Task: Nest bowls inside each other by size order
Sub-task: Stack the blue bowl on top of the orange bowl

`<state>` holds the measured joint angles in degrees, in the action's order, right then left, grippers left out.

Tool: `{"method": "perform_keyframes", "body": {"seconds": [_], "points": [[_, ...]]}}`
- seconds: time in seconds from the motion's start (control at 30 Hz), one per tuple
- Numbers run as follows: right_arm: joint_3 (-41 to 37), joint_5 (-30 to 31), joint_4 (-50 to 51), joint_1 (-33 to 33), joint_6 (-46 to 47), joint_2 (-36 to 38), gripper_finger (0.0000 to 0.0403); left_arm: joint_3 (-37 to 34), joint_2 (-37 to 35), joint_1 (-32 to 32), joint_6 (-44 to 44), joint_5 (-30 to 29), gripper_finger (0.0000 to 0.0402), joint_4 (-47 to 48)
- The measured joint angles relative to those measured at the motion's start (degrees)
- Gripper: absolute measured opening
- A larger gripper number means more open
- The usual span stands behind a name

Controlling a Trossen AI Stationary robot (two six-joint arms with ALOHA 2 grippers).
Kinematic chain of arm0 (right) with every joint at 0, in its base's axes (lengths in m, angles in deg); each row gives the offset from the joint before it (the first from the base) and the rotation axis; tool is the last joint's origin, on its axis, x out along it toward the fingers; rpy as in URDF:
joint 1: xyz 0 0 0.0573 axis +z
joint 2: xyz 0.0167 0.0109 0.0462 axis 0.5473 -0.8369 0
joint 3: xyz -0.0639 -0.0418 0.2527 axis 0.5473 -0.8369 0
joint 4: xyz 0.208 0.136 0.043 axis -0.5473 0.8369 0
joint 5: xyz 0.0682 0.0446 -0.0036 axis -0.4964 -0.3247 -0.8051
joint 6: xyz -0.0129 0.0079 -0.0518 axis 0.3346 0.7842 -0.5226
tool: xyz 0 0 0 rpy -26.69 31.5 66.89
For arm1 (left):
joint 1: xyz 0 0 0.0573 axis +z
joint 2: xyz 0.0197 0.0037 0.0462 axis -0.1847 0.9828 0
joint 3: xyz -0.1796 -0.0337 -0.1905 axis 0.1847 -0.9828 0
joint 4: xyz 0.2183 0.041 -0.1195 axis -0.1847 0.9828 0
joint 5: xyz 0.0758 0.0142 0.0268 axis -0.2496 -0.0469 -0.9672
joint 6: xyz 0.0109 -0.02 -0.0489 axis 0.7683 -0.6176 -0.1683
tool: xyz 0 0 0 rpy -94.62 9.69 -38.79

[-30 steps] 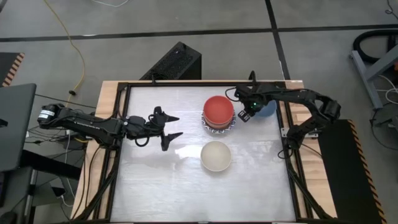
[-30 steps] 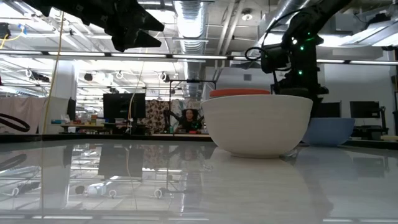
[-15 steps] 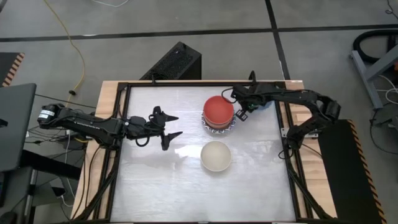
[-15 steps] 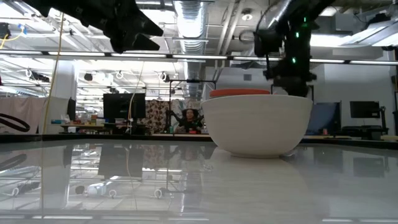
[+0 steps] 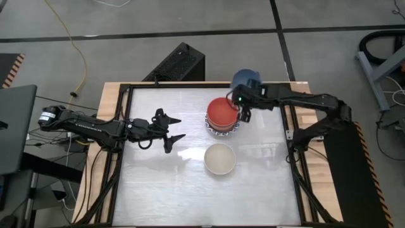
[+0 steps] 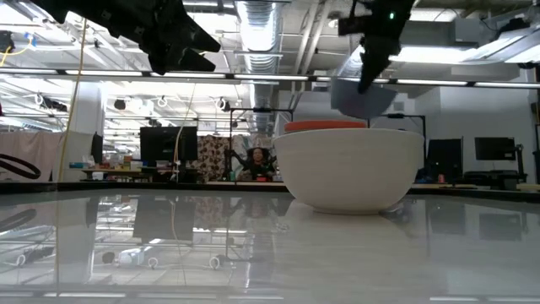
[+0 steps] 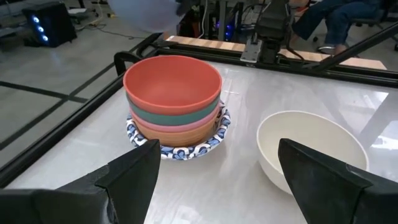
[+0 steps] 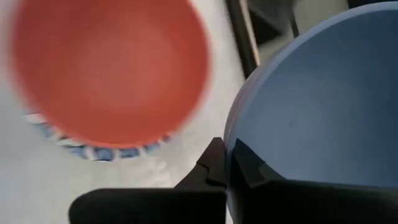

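Observation:
I should use my right gripper to set the blue bowl down inside the red bowl on top of the stack (image 5: 221, 111) (image 8: 113, 70).
A stack of bowls (image 5: 222, 114) stands at the table's far middle. Its red bowl (image 7: 173, 81) is on top, with green, pink and orange ones under it, all inside a white bowl with a blue-patterned rim (image 7: 211, 140). A cream bowl (image 5: 219, 158) rests on its base nearer the front. The blue bowl (image 5: 245, 80) hangs in the air just beyond the stack, with my right gripper (image 5: 243, 94) shut on it. My left gripper (image 5: 174, 128) hovers open to the left of the stack, holding nothing. My right gripper pinches the blue bowl's rim (image 8: 229, 140), one finger (image 8: 214, 165) outside the wall and the other inside. The bowl (image 6: 361, 95) is lifted clear of the table and tilted, higher than the stack's top.
A black frame rail (image 5: 294, 136) borders the table. A dark box (image 5: 178, 63) stands on the floor past the far edge. Bare tabletop lies in front of the cream bowl and at the left (image 5: 158, 183). A person (image 6: 253, 160) sits far behind the table.
My right gripper has shut on the blue bowl's rim at the far right of the table. It has lifted the bowl clear and carried it up and left toward the stack, and the bowl has tipped. My left gripper has kept still.

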<state>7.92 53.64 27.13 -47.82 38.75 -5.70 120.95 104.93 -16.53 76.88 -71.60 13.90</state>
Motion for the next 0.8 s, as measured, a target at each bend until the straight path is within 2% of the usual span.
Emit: {"method": "perform_keyframes", "body": {"seconds": [0.2,0.33,0.53,0.8], "points": [[0.6,-1.3,-1.3,7.5,-10.6,-1.2,0.0006,0.0,0.0,0.0,-0.1,0.0,0.0314,0.0],[0.6,-2.6,-0.5,10.5,-14.5,-2.7,0.0006,0.0,0.0,0.0,-0.1,0.0,0.0314,0.0],[0.6,-10.3,0.1,11.7,-15.8,-4.0,0.0006,0.0,0.0,0.0,-0.2,0.2,0.0314,0.0],[0.6,-12.4,-1.1,10.7,-15.9,-5.0,0.0006,0.0,0.0,0.0,-0.3,0.7,0.0314,0.0]]}}
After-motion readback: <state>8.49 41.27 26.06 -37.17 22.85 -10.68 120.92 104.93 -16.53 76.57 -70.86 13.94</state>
